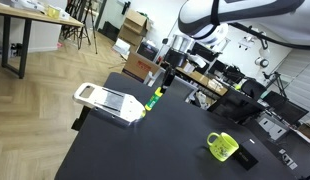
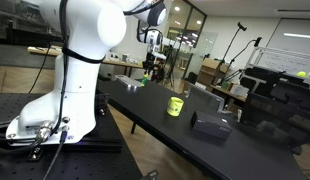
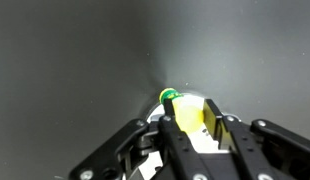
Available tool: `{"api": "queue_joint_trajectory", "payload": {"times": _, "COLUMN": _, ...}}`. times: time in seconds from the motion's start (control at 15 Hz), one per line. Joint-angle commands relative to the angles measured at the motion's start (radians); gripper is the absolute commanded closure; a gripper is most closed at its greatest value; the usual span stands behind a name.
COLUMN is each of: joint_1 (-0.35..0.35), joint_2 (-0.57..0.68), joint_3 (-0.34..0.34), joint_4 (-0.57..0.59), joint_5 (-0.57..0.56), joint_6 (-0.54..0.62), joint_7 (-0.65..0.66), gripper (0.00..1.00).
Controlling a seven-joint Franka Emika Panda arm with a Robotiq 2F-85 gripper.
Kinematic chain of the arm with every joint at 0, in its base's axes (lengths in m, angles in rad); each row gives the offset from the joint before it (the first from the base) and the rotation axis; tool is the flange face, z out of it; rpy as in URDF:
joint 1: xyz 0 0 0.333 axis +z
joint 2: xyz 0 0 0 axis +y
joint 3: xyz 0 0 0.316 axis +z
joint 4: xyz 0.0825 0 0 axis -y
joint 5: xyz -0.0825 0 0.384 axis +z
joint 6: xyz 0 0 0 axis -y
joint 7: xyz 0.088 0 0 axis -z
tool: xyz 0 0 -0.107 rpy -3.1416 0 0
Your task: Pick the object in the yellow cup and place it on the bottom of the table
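Note:
The robot's gripper needs to release the yellow-green stick on the rounded end of the white slicer [image 1: 127,114].
My gripper [image 1: 163,84] is shut on the object [image 1: 153,99], a slender yellow-green stick with a yellow tip, which hangs from the fingers just above the black table [image 1: 145,150] beside the white slicer. In the wrist view the object [image 3: 171,97] sits clamped between the two fingers [image 3: 192,116], with its yellow tip pointing at the table [image 3: 75,60]. The yellow cup [image 1: 222,146] stands apart near the table's other end; it also shows in an exterior view [image 2: 175,105]. My gripper [image 2: 150,62] there is at the table's far end.
The white flat slicer [image 1: 107,102] lies at the table edge next to the object. A black box [image 2: 208,124] sits beyond the cup. The robot's white base [image 2: 55,95] stands beside the table.

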Motion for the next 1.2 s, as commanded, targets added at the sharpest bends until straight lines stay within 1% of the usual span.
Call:
{"api": "queue_joint_trajectory", "payload": {"times": 0.0, "joint_1": 0.044, "joint_2": 0.061, "joint_3": -0.023, "joint_4": 0.111, "joint_5": -0.021, "joint_6": -0.063, "joint_7": -0.038, "gripper": 0.92}}
{"api": "queue_joint_trajectory", "payload": {"times": 0.53, "joint_1": 0.089, "joint_2": 0.112, "joint_3": -0.053, "joint_4": 0.198, "joint_5": -0.030, "joint_6": -0.105, "joint_7": -0.121, "gripper": 0.92}}
{"api": "queue_joint_trajectory", "payload": {"times": 1.13, "joint_1": 0.108, "joint_2": 0.154, "joint_3": -0.076, "joint_4": 0.277, "joint_5": -0.020, "joint_6": -0.121, "joint_7": -0.197, "gripper": 0.92}}
